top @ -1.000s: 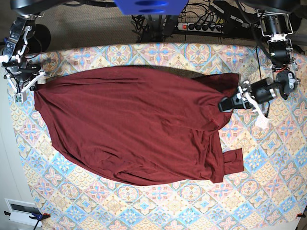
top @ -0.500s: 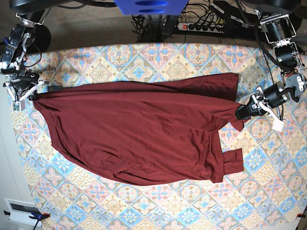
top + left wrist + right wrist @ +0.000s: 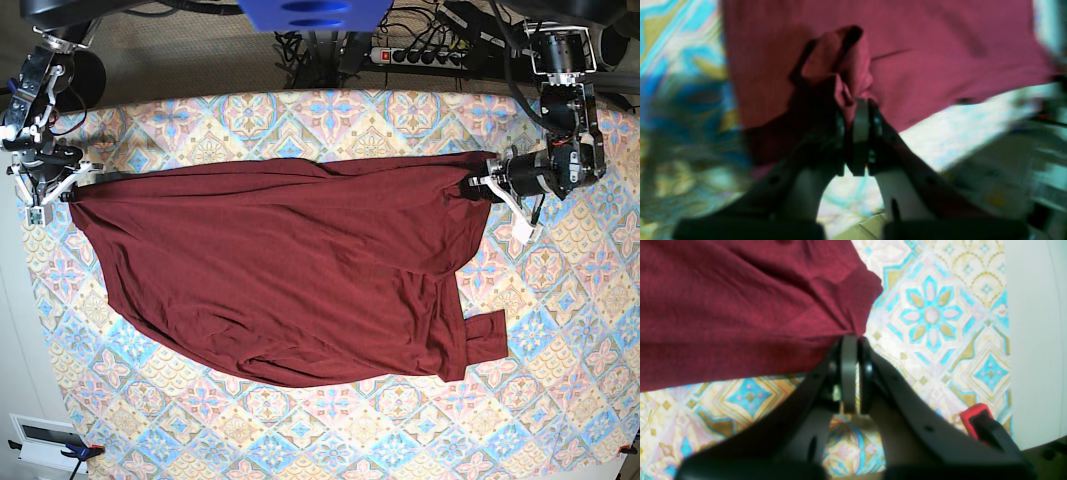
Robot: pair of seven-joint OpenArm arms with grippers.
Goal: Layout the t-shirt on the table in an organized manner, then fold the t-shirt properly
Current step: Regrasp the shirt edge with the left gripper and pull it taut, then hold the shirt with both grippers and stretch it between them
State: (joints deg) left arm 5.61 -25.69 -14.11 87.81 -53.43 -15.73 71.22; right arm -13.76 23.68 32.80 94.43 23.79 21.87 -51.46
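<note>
The left gripper pinches bunched cloth inside the t-shirt's near corner, so it should open, take the corner itself [image 3: 487, 158] and pull the t-shirt's near edge straight.
The dark maroon t-shirt [image 3: 280, 270] lies spread across the table [image 3: 560, 380], its near edge stretched in a line between my two grippers. At the right of the base view, my left gripper [image 3: 480, 188] is shut just inside the shirt's near left corner. The left wrist view shows bunched cloth [image 3: 840, 70] pinched at its fingertips [image 3: 857, 103]. On the left side of the base view, my right gripper [image 3: 70, 192] is shut on the shirt's near right corner [image 3: 860, 306], close to the table's edge. A sleeve end [image 3: 487, 335] sticks out at the lower right.
A power strip [image 3: 420, 56] and cables lie beyond the table's near edge. A red clamp [image 3: 977, 413] sits on the table's edge by my right gripper, with a white surface [image 3: 1033, 340] beyond it. A small white box [image 3: 45, 438] lies off the far right corner.
My left gripper has moved back toward my base and inward, carrying the shirt's near left corner with it. The shirt's near edge now runs straighter. My right gripper has barely shifted.
</note>
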